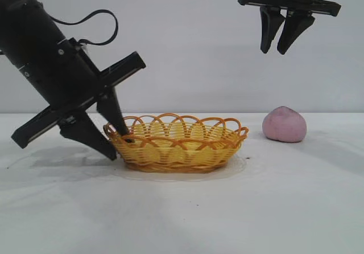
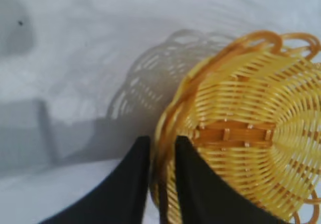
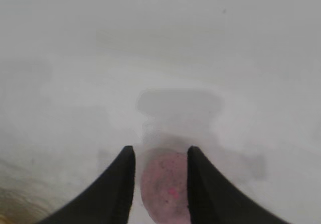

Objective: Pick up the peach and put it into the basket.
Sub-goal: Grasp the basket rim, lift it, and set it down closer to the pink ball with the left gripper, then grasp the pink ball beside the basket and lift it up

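The top of the pale pink peach (image 1: 283,110) (image 3: 172,190), which lies alone next to the yellow wicker basket, will be gripped by my right gripper.
The yellow wicker basket (image 1: 170,151) with an orange-brown looped rim sits on the white table, left of centre. My left gripper (image 1: 120,145) is down at its left end and straddles the rim, one finger inside the basket and one outside. In the left wrist view the basket (image 2: 251,98) wall runs through the gap of this gripper (image 2: 162,139), whose fingers stand apart. The pale pink peach (image 1: 284,125) lies alone on the table to the basket's right. High above it my right gripper (image 1: 273,51) hangs open and empty. The right wrist view shows the peach (image 3: 164,184) far below, between that gripper's (image 3: 161,148) fingers.
The white table (image 1: 182,208) stretches in front of the basket and the peach. A plain pale wall stands behind. A black cable (image 1: 96,23) loops off the left arm.
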